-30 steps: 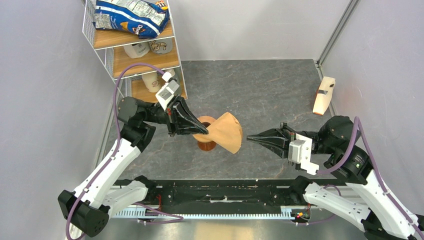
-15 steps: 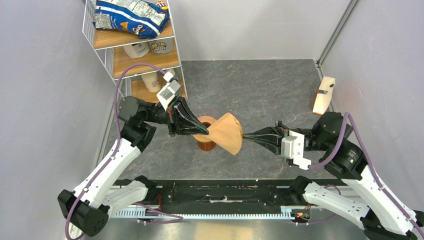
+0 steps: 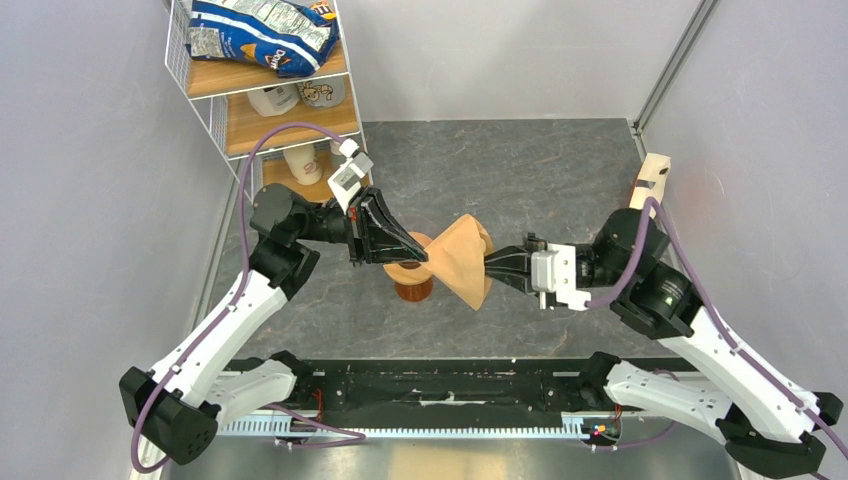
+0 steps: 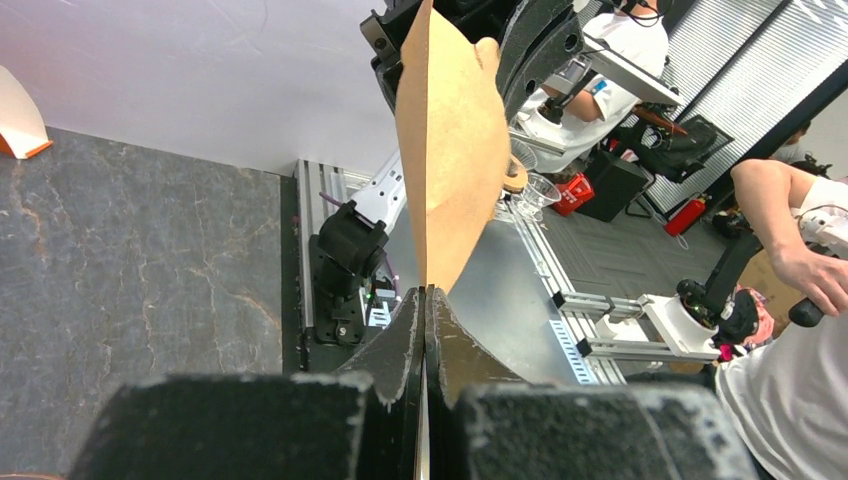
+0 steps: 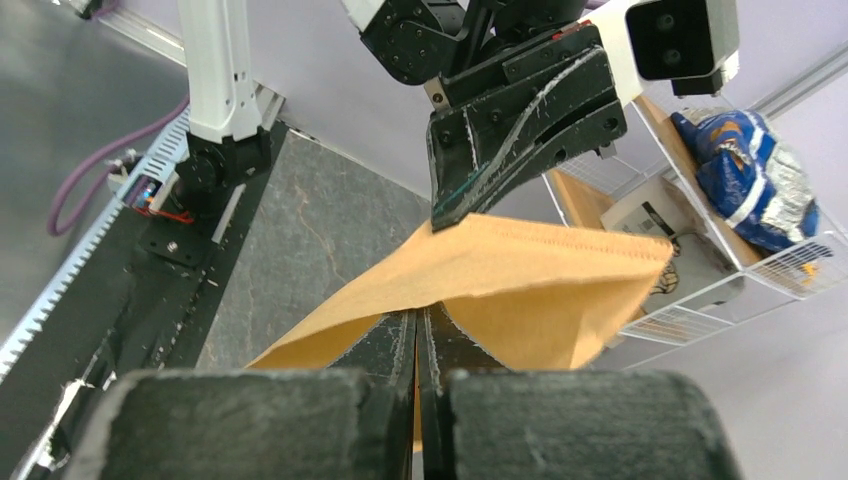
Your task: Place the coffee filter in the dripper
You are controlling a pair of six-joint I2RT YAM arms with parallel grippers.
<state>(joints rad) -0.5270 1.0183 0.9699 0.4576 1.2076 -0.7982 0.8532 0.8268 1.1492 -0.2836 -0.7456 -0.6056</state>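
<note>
The robot's right gripper has its shut fingers inside the coffee filter's narrow opening, so it should open them to spread the filter, then take one side of the filter's rim [image 5: 580, 352].
The tan coffee filter [image 3: 465, 262] hangs in the air between my two grippers, just right of the dripper [image 3: 403, 270], a light-wood ring on an amber glass vessel [image 3: 412, 290]. My left gripper [image 3: 425, 256] is shut on the filter's left corner and partly covers the ring. In the left wrist view the filter [image 4: 450, 150] stands edge-on above the shut left gripper [image 4: 425, 290]. My right gripper [image 3: 488, 263] is shut inside the filter's open mouth. In the right wrist view the filter [image 5: 500, 280] spreads over the right gripper [image 5: 417, 312], with paper showing around the fingers.
A wire shelf [image 3: 200, 90] at the back left holds a blue chips bag [image 3: 265, 30] and cups. A pale wooden stand [image 3: 648, 190] leans at the right wall and also shows in the left wrist view [image 4: 15, 115]. The arm-base rail [image 3: 440, 385] runs along the near edge.
My right gripper moved left from open space to the filter's right edge and put its shut fingers into the opening. My left arm shifted slightly right and up, still holding the filter.
</note>
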